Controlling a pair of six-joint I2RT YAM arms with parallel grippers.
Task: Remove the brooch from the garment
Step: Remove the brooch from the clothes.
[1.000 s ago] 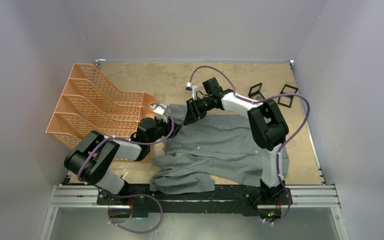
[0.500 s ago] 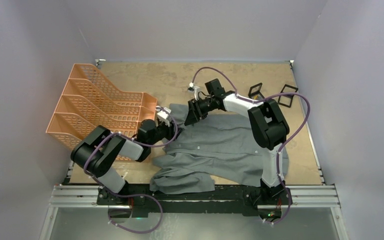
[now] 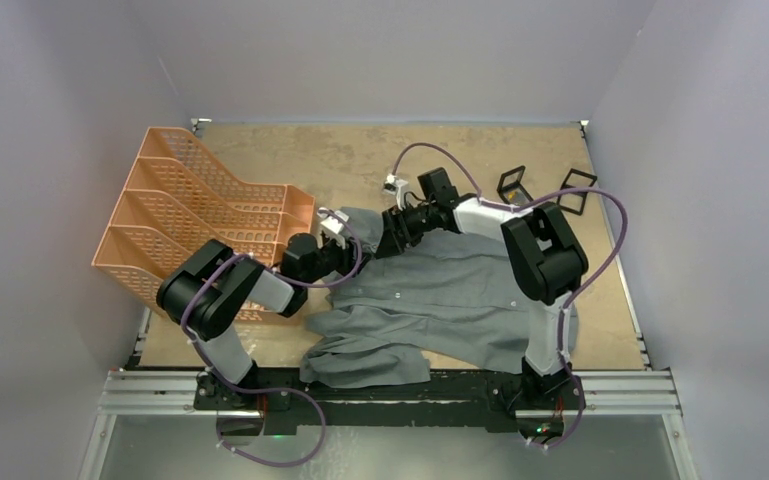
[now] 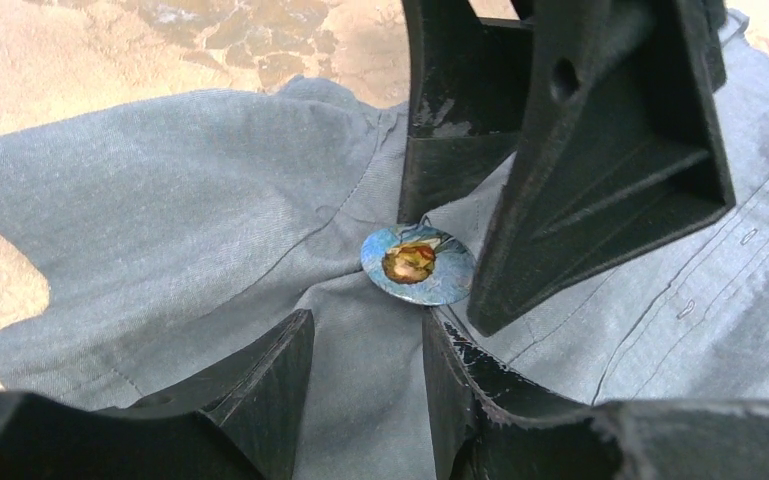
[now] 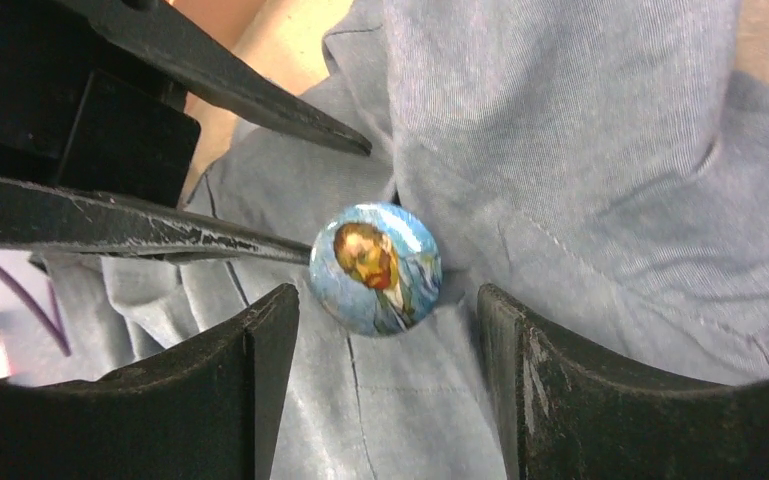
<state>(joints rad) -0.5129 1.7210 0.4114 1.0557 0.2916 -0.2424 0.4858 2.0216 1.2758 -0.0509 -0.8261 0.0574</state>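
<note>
The brooch is face up and hides its pin, so my left gripper will pinch the brooch's rim point(image 4: 412, 298) and stand it on edge for my right gripper.
The garment point(image 3: 440, 290), a grey collared shirt, lies spread on the table. The brooch point(image 5: 375, 268), a round blue badge with a painted portrait, is pinned near the collar and also shows in the left wrist view as a tilted brooch point(image 4: 418, 264). My right gripper point(image 5: 385, 300) is open, with its fingertips on either side of the brooch and just short of it. My left gripper point(image 4: 365, 335) faces it from the other side, open, with its fingers resting on cloth just short of the brooch. From above, the left gripper point(image 3: 348, 245) and right gripper point(image 3: 385, 240) meet over the collar and hide the brooch.
An orange tiered file tray point(image 3: 200, 225) stands at the left, close behind the left arm. Two small black frames point(image 3: 513, 182) point(image 3: 577, 190) lie at the back right. Bare wooden tabletop point(image 3: 310, 150) lies behind the shirt.
The left arm swung right, keeping its gripper at the collar. The right gripper came down and nearer onto the shirt, and its jaws stayed about as open as before.
</note>
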